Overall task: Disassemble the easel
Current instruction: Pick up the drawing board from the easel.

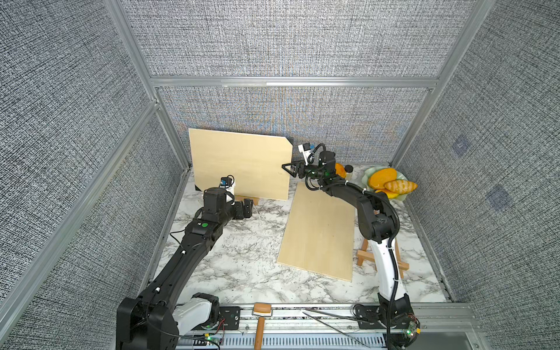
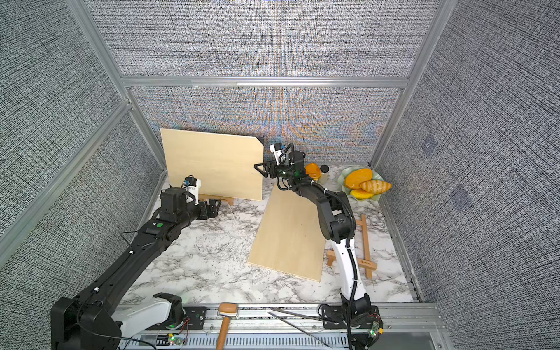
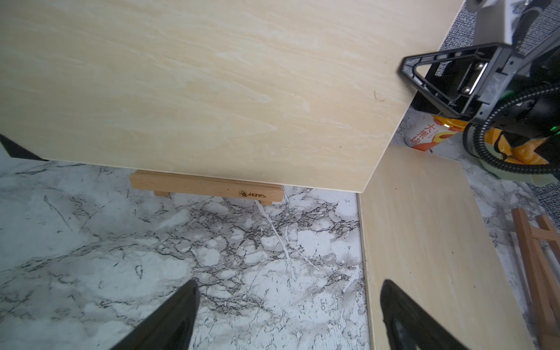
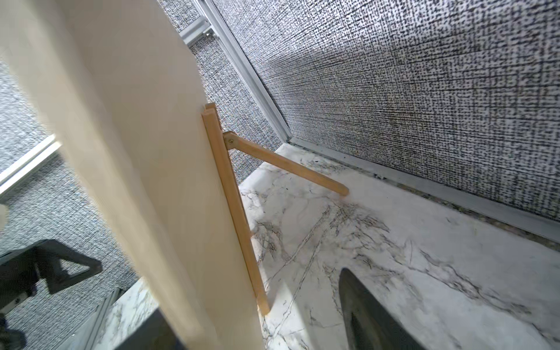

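Note:
The robot's left gripper needs to next move to the upright board's free short edge (image 1: 191,153), opposite the right gripper, and close there, a little above the middle of that edge.
A small wooden easel (image 3: 206,186) stands at the back left with a pale wooden board (image 1: 239,163) leaning upright on its ledge. From behind, the right wrist view shows the easel's upright frame (image 4: 230,194) and its rear leg (image 4: 285,163) propped on the table. My right gripper (image 1: 288,169) is open and straddles the board's right edge (image 4: 136,181). A gap shows between the board and one finger (image 4: 363,318). My left gripper (image 3: 290,283) hovers open and empty over the marble, in front of the easel's ledge (image 1: 247,200).
A second board (image 1: 318,233) lies flat mid-table. Another easel (image 2: 366,242) lies flat at the right, partly under my right arm. A plate of fruit (image 1: 391,181) and an orange cup (image 1: 341,169) sit at the back right. A small wooden-handled roller (image 1: 260,321) and tweezers (image 1: 330,321) rest on the front rail.

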